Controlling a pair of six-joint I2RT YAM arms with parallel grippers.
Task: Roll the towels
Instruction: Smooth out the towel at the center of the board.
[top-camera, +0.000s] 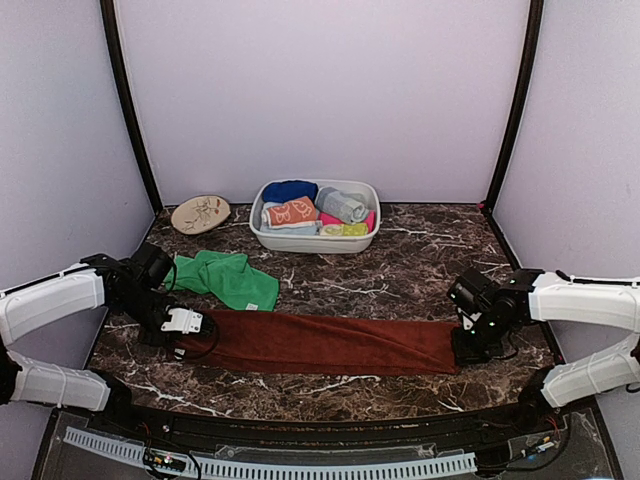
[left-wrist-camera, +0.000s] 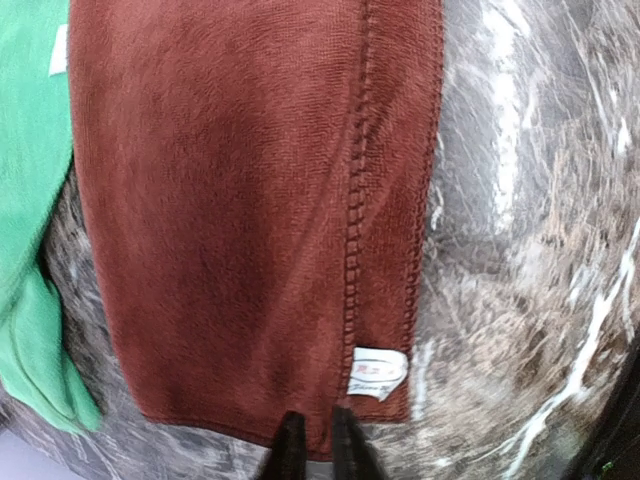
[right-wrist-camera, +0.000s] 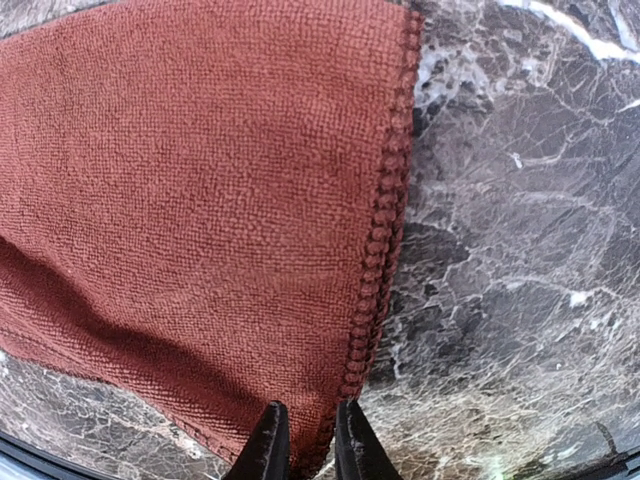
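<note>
The top layer of the towel ends short of the towel's lower edge, and my left gripper is at the tip of the towel's hem, so next I grab the towel's stitched edge (left-wrist-camera: 346, 365) next to the tag.
The long rust-brown towel (top-camera: 320, 342) lies flat and stretched left to right across the front of the marble table (top-camera: 400, 280). My left gripper (top-camera: 190, 338) sits at its left end. In the left wrist view it (left-wrist-camera: 318, 448) is shut on the towel's hem (left-wrist-camera: 240, 220), beside a white tag (left-wrist-camera: 378, 372). At the right end, my right gripper (top-camera: 462, 350) (right-wrist-camera: 310, 445) pinches the corner by the stitched edge (right-wrist-camera: 385, 230). A green towel (top-camera: 228, 278) (left-wrist-camera: 25, 200) lies crumpled behind the left end. An orange towel with cream prints (top-camera: 292, 212) sits rolled in the basin.
A white rectangular basin (top-camera: 262, 232) with rounded corners at the back centre holds several rolled towels. A beige round plaque (top-camera: 200, 213) lies at the back left. Dark posts and lilac walls enclose the table on three sides.
</note>
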